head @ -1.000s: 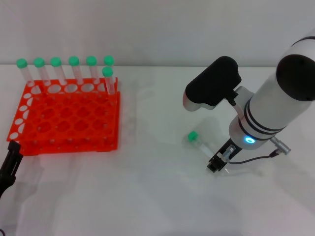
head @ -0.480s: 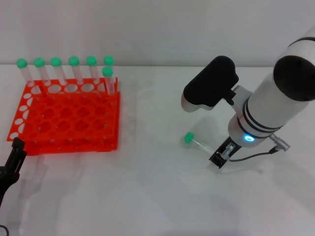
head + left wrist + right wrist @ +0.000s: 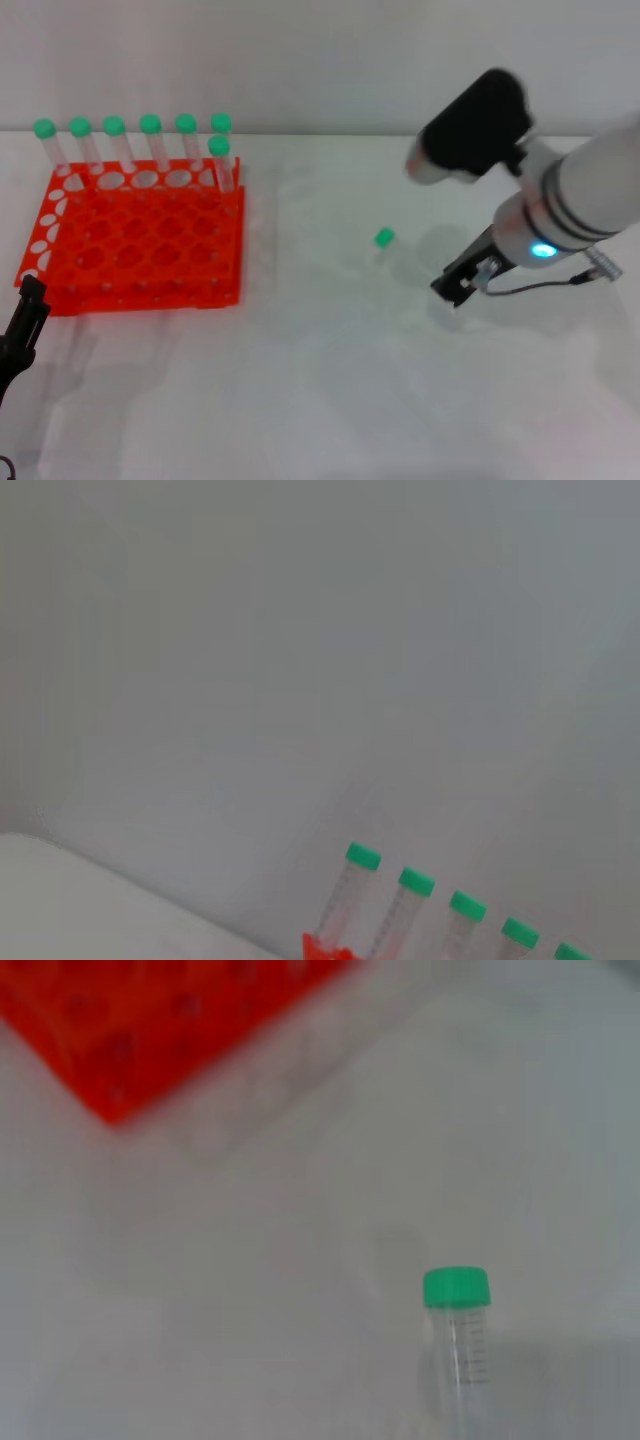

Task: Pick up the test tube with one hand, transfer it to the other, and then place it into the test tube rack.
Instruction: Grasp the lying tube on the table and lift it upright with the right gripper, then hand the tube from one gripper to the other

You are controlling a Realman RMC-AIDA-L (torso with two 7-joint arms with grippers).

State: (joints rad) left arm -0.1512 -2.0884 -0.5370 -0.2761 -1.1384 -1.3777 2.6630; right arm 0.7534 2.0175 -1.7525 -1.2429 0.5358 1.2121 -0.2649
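Note:
Next, I close my left gripper on the cap end (image 3: 396, 247) of the test tube, just below its green cap, as my right gripper holds the pointed end.
My right gripper (image 3: 458, 288), on the blue-lit arm, is shut on the pointed end of the test tube (image 3: 384, 238) and holds it above the table, green cap pointing toward the rack. The right wrist view shows the tube (image 3: 457, 1340) with its cap clear of the surface. The orange-red test tube rack (image 3: 130, 240) stands at the left; it also shows in the right wrist view (image 3: 150, 1020) and the left wrist view (image 3: 325, 948). My left gripper (image 3: 25, 318) sits low at the left edge, in front of the rack's near corner.
Several green-capped tubes (image 3: 150, 140) stand upright along the rack's back row and also show in the left wrist view (image 3: 410, 910). A white wall rises behind the table. White tabletop (image 3: 320, 380) lies between the rack and my right arm.
My right arm has risen and swung right and back, lifting the test tube off the table. The left gripper has shifted slightly at the lower left.

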